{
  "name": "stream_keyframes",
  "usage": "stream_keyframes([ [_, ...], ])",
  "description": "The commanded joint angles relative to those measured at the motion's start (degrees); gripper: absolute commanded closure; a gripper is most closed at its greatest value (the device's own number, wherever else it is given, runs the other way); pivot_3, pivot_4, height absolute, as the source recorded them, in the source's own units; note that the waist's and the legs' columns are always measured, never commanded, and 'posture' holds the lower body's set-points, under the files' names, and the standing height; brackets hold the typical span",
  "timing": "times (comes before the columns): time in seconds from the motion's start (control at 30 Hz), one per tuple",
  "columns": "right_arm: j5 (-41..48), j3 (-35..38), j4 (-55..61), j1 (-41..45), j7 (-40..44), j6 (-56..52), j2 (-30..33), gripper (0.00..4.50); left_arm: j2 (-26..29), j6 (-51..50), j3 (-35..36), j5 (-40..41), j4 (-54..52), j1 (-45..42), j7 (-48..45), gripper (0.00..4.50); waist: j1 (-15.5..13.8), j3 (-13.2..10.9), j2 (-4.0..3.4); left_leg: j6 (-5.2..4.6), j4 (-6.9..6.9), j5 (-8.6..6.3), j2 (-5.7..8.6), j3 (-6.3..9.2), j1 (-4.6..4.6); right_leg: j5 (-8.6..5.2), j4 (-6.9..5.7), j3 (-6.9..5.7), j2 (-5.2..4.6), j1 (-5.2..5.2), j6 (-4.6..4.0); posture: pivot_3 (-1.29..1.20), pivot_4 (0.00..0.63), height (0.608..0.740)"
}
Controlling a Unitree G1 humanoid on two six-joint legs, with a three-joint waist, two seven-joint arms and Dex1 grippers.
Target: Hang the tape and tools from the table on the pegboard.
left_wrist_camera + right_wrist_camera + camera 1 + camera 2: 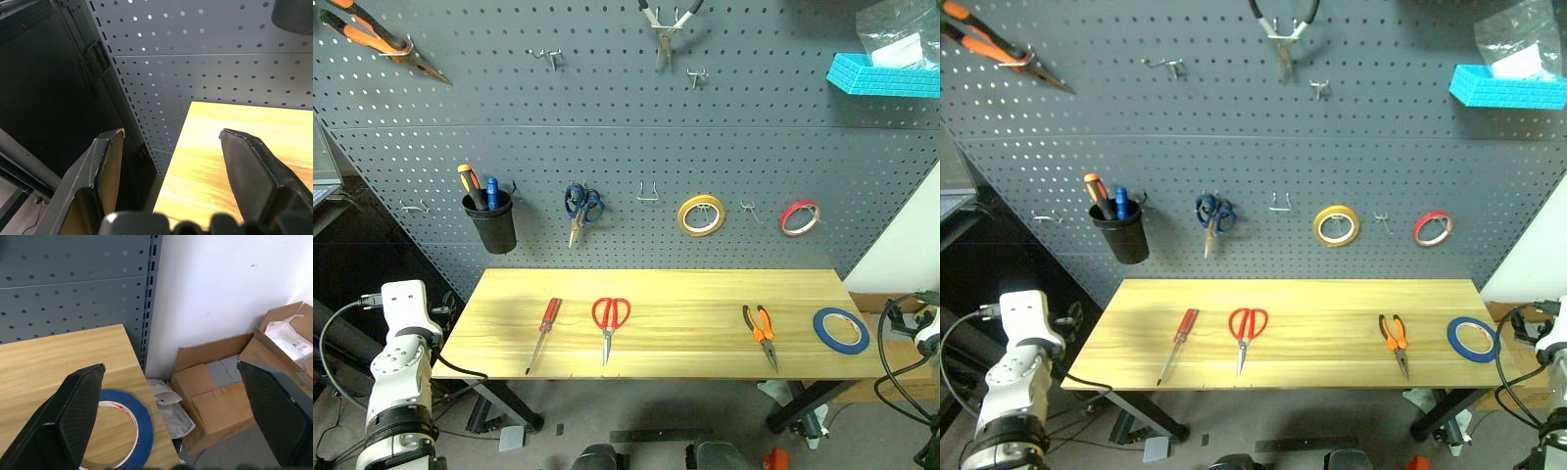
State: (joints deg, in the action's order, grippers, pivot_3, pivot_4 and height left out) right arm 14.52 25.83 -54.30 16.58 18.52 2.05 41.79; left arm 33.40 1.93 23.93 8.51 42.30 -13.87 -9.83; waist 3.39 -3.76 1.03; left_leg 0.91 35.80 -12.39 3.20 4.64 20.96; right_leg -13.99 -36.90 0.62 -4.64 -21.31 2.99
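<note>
Next, my right gripper grips the side of the blue tape (819, 335) that is nearest the orange-and-black pliers, closing there with one finger inside the tape's hole.
On the light wooden table (695, 294) lie, from left to right, a red-handled screwdriver (544, 331), red-handled scissors (610, 321), orange-and-black pliers (760, 331) and a blue ring of tape (841, 330) near the right end. Behind the table rises the dark grey pegboard (626, 137). My left gripper (171, 142) is open beyond the table's left end, over its corner, holding nothing. My right gripper (171, 367) is open wide off the table's right end. The blue tape (142, 426) lies just beyond its left finger (73, 406).
The pegboard holds a black cup (490, 219) with tools, blue-handled scissors (581, 208), a yellow roll (702, 214), a red roll (799, 217), pliers (663, 24) up high and several bare hooks (648, 192). A cyan basket (886, 75) sits top right. Cardboard boxes (230, 396) lie on the floor right of the table.
</note>
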Motion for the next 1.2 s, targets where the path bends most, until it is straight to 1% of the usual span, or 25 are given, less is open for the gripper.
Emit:
stream_keyframes([
  [0.03,-0.23,0.63,0.69,1.27,-0.28,1.50,1.65,0.00,1.78,2.05,-0.34,-1.51,-0.56,-0.31,1.38,1.21,0.01,-0.01,0.01,0.00,0.00,0.00,0.00,0.00,0.00,0.00,0.00,0.00,0.00,0.00,0.00,-0.09,0.000,0.740],
  [0.17,-0.69,-0.24,1.18,1.27,0.71,1.56,1.63,0.00,1.62,2.30,0.10,-2.03,-0.36,0.10,2.74,1.21,-0.01,-0.02,0.03,0.00,0.00,0.00,0.00,0.00,0.00,0.00,0.01,0.01,0.00,0.00,0.00,-0.08,0.001,0.740],
  [0.3,-1.08,-1.80,3.30,0.94,3.07,0.48,0.72,0.00,0.60,-0.56,0.32,-1.46,-2.37,0.95,3.34,1.21,0.03,-0.05,0.06,-0.01,-0.01,-0.01,0.00,-0.01,-0.01,0.00,0.00,0.02,0.00,0.00,0.00,-0.08,0.014,0.740],
  [0.33,-1.05,-2.50,4.58,0.73,3.98,-0.41,0.37,0.00,-0.09,-1.55,0.33,-0.82,-4.32,1.38,3.14,1.21,0.04,-0.07,0.08,-0.01,-0.01,-0.01,-0.01,-0.01,-0.01,0.00,0.00,0.03,0.00,-0.01,0.00,-0.09,0.027,0.740],
  [0.4,-0.87,-3.75,7.27,0.38,5.39,-1.89,-0.25,0.00,-1.57,-2.81,-0.32,0.06,-8.80,2.27,2.19,1.21,0.05,-0.23,0.14,-0.01,0.00,-0.02,-0.02,-0.02,-0.01,-0.01,0.00,0.04,-0.01,-0.01,0.00,-0.09,0.034,0.740],
  [0.43,-0.82,-4.65,9.76,0.09,6.07,-3.42,-0.73,0.00,-2.75,-4.50,-1.51,0.39,-12.96,3.10,1.23,1.21,0.03,-0.29,0.19,-0.01,0.00,-0.02,-0.01,-0.02,0.00,0.00,0.00,0.06,-0.02,-0.02,0.00,-0.10,0.055,0.740],
  [0.53,-1.24,-6.67,15.00,-0.07,6.52,-7.56,-1.59,0.00,-5.92,-9.68,-5.84,-0.18,-23.90,4.46,-0.10,1.21,-0.03,-1.00,0.37,0.00,0.03,-0.02,-0.02,0.01,0.02,-0.01,0.00,0.08,-0.05,0.00,0.00,-0.12,0.083,0.740],
  [0.57,-1.14,-7.07,16.62,-0.15,6.65,-9.19,-1.87,0.00,-6.66,-11.18,-7.47,-0.73,-26.78,4.56,-0.46,1.21,-0.16,-1.46,0.48,0.01,0.04,-0.03,0.00,0.01,0.02,-0.01,-0.01,0.08,-0.05,0.00,0.00,-0.12,0.099,0.740],
  [0.6,-1.01,-7.28,17.92,-0.31,6.72,-10.48,-2.06,0.00,-7.10,-12.42,-8.50,-1.09,-28.83,4.70,-0.69,1.21,-0.23,-1.90,0.49,0.03,0.06,-0.04,0.00,0.01,-0.01,-0.01,-0.02,0.10,-0.06,0.04,0.00,-0.12,0.099,0.740],
  [0.63,-1.01,-7.61,19.50,-0.43,6.57,-12.29,-2.34,0.00,-7.66,-13.87,-9.95,-1.27,-31.01,4.61,-1.24,1.21,-0.23,-2.13,0.47,0.10,0.07,-0.08,-0.02,0.05,0.04,-0.01,0.01,0.15,-0.07,0.04,0.00,-0.13,0.120,0.740],
  [0.73,-1.32,-9.35,20.92,1.09,7.17,-18.79,-2.55,0.00,-9.94,-18.75,-17.75,-1.47,-38.46,3.12,-5.62,1.21,-0.21,-3.71,0.46,-0.02,0.03,-0.02,-0.02,-0.04,0.10,-0.02,0.02,0.14,-0.07,-0.03,0.02,-0.15,0.158,0.740],
  [0.8,-1.29,-10.09,20.53,2.11,7.99,-21.93,-2.65,0.00,-10.34,-20.66,-22.13,-2.69,-41.64,2.17,-7.77,1.21,-0.19,-4.82,0.47,-0.04,0.04,-0.03,-0.01,-0.07,0.23,-0.02,0.04,0.11,-0.06,-0.13,0.04,-0.16,0.175,0.740],
  [0.83,-1.31,-10.40,20.80,2.39,8.09,-23.61,-2.77,0.00,-10.34,-21.13,-23.70,-2.79,-42.87,1.73,-9.20,1.21,-0.12,-5.16,0.45,-0.08,0.04,-0.05,0.00,-0.12,0.29,-0.03,0.05,0.11,-0.06,-0.19,0.07,-0.16,0.200,0.740],
  [0.87,-1.52,-10.73,20.61,2.87,8.09,-24.61,-2.87,0.00,-10.22,-21.28,-25.34,-2.78,-43.74,1.11,-11.07,1.21,-0.06,-5.82,0.48,-0.10,0.04,-0.07,0.00,-0.16,0.48,-0.02,0.05,0.13,-0.06,-0.39,0.09,-0.16,0.207,0.740],
  [0.93,-1.85,-11.31,19.62,4.12,7.89,-27.11,-2.97,0.00,-9.35,-20.88,-28.51,-1.94,-45.32,-0.13,-16.28,1.21,0.19,-6.80,0.43,-0.13,0.11,-0.07,-0.01,-0.20,1.02,0.23,0.01,0.16,-0.03,-0.96,0.48,-0.17,0.230,0.740],
  [1.0,-2.41,-11.90,16.34,6.32,8.53,-28.51,-2.64,0.00,-8.64,-22.81,-32.69,-0.39,-47.59,-2.06,-22.79,1.21,0.47,-7.75,0.38,-0.15,0.10,-0.09,-0.02,-0.22,1.13,0.31,0.02,0.18,-0.02,-1.05,0.36,-0.17,0.243,0.740],
  [1.03,-3.04,-12.31,14.93,7.29,8.28,-29.31,-2.47,0.00,-8.57,-24.83,-33.60,1.83,-49.12,-2.80,-25.79,1.21,0.62,-8.22,0.36,-0.18,0.09,-0.11,-0.02,-0.26,1.16,0.33,0.05,0.21,-0.02,-1.06,0.33,-0.16,0.262,0.740],
  [1.1,-4.16,-13.12,10.69,9.83,8.45,-28.83,-2.23,0.00,-8.68,-27.35,-34.95,5.84,-52.21,-4.47,-31.21,1.21,0.91,-9.39,0.42,-0.30,0.19,-0.17,0.01,-0.29,1.28,0.31,0.07,0.21,-0.06,-1.10,0.37,-0.16,0.280,0.740],
  [1.2,-5.80,-14.35,4.62,13.34,8.75,-26.56,-2.19,0.00,-7.85,-29.92,-36.25,8.11,-54.31,-6.22,-35.55,1.21,1.41,-10.59,0.50,-0.34,0.29,-0.18,0.04,-0.29,1.68,0.36,0.05,0.20,-0.08,-1.44,0.37,-0.17,0.305,0.740],
])
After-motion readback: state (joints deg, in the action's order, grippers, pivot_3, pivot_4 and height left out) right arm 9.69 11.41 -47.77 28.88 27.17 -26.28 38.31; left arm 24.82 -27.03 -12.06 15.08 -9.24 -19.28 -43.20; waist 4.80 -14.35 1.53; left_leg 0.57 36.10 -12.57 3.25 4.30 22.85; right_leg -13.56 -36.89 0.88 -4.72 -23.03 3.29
